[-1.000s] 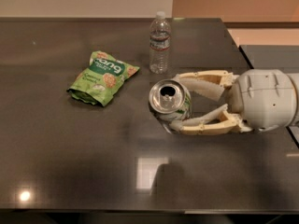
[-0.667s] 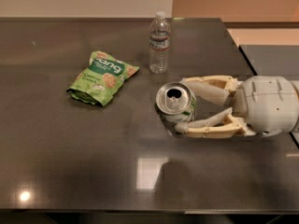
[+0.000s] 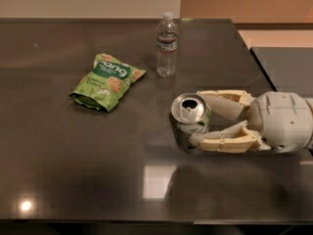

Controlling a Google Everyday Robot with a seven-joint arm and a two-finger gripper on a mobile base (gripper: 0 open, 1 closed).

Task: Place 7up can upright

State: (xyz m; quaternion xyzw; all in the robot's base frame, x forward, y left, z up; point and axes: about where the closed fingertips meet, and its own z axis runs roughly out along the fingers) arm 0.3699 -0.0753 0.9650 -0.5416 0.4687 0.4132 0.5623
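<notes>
Next, the gripper sets the 7up can upright on the dark table (image 3: 189, 157) by the far corner of the bright square reflection and lets go. The can will then stand on that table.
The 7up can (image 3: 189, 112) is held about upright just above the dark table (image 3: 88, 160), right of centre, with its open silver top facing up and a green band on its side. My gripper (image 3: 197, 117) reaches in from the right edge. Its two cream fingers sit on the far and near sides of the can and close on it. The lower part of the can is partly hidden by the near finger (image 3: 220, 142).
A clear plastic water bottle (image 3: 167, 45) stands behind the can, toward the table's far edge. A green snack bag (image 3: 107, 81) lies to the left. The table's right edge runs just behind my gripper's round white body (image 3: 283, 122).
My gripper and the can between its fingers have shifted together a little to the right and toward the near edge. The bottle and bag have not moved.
</notes>
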